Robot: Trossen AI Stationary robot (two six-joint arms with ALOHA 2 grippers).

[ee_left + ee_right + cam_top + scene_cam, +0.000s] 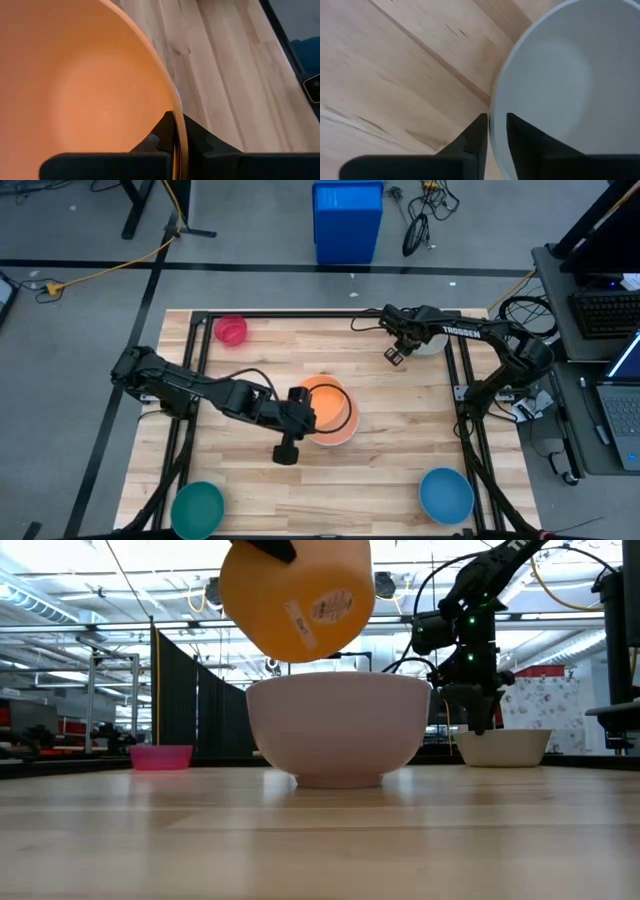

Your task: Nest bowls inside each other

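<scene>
My left gripper is holding the orange bowl, now tilted just above the peach bowl. It will let go of it inside the larger peach bowl point(333, 416) at the middle of the table.
My left gripper point(304, 404) is shut on an orange bowl point(295, 595), which hangs tilted just above a larger pale peach bowl point(340, 730) standing on its base at the table's middle. At the far right my right gripper point(408, 338) points down, closing on the rim of a white bowl point(430, 342) that rests on the table. A small magenta bowl point(231, 330) stands at the far left. A teal green bowl point(197, 508) sits at the near left corner and a blue bowl point(445, 495) at the near right. My left gripper pinches the orange bowl's rim point(176, 112), one finger inside the bowl and one outside. It comes slanting down from the table's left. The bowl is lifted clear and tilted, its base over the peach bowl's opening. My right gripper has the white bowl's rim point(492, 117) on its left side, one finger point(477, 135) outside the wall and one point(520, 140) inside. The fingers point steeply down from above. The bowl stands on the table on its base.
A tall blue bin point(348, 220) stands on the floor beyond the far edge. The black table frame point(300, 313) runs along the far edge and the sides. Bare wood lies between the middle bowls and the two near corner bowls.
</scene>
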